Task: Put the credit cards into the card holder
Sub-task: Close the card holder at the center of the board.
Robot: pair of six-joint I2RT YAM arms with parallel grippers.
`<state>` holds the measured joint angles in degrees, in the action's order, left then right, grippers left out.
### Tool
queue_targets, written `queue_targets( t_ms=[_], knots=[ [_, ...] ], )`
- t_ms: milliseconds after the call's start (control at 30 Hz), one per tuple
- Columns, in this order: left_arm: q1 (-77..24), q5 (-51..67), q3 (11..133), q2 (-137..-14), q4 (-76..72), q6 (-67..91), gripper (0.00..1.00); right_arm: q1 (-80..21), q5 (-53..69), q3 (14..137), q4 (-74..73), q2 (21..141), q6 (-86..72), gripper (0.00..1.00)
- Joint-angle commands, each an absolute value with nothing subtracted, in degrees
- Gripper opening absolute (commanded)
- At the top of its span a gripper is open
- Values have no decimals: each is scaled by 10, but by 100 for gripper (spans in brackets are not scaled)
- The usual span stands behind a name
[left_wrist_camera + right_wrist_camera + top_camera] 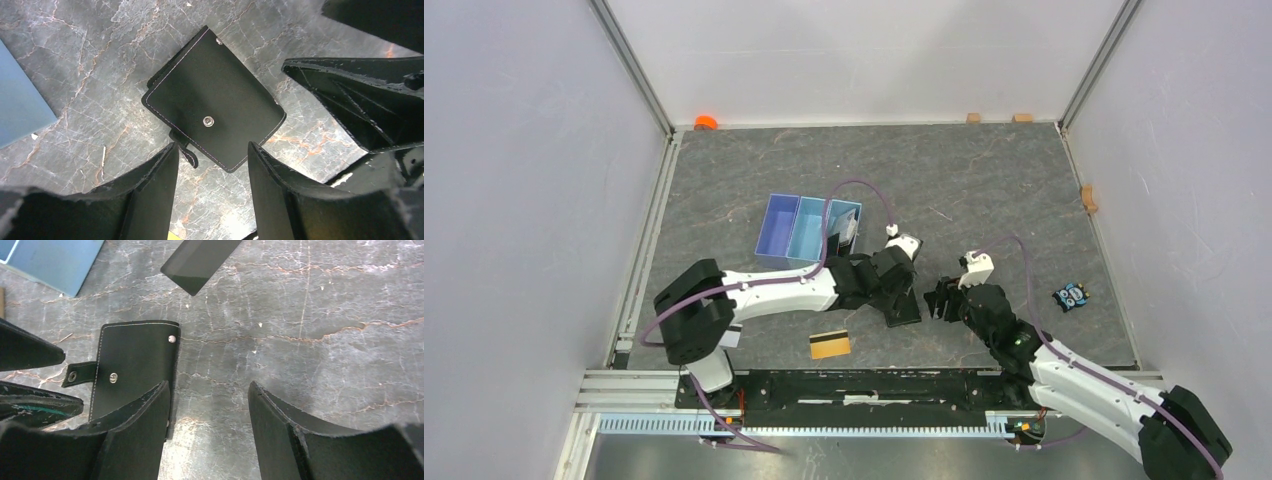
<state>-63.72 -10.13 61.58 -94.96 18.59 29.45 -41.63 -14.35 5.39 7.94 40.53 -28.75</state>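
I will pinch the tab's tip (191, 159) with my left gripper and fold it over toward the snap, because the snap tab lies bent past the card holder's edge.
The black card holder (212, 97) lies shut and flat on the table, its snap tab (187, 150) hanging loose. My left gripper (212, 150) hovers just above its near corner, open, with nothing between the fingers. My right gripper (210, 387) is also open and empty, just right of the card holder (132, 370), with its left finger over the holder's edge. A gold credit card (830, 344) with a dark stripe lies near the table's front edge. A plain black card (200, 260) lies beyond the holder. More cards (846, 228) stand in the tray's right compartment.
A light blue three-compartment tray (786, 228) sits behind the left gripper. A small blue toy (1072, 296) lies at the right. An orange object (706, 122) and small wooden blocks (973, 117) sit along the far wall, another block (1088, 198) by the right wall.
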Motion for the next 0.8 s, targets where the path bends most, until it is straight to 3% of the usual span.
queue_targets(
  t_ms=[0, 167, 767],
  knots=[
    [-661, -199, 676, -983, 263, 265, 59, -418, -183, 63, 64, 392, -300, 64],
    [-676, -244, 700, -1006, 298, 269, 49, -418, -190, 55, 62, 381, -303, 64],
    [-686, -257, 708, -1016, 311, 265, 35, -418, -197, 51, 60, 384, -306, 64]
  ],
)
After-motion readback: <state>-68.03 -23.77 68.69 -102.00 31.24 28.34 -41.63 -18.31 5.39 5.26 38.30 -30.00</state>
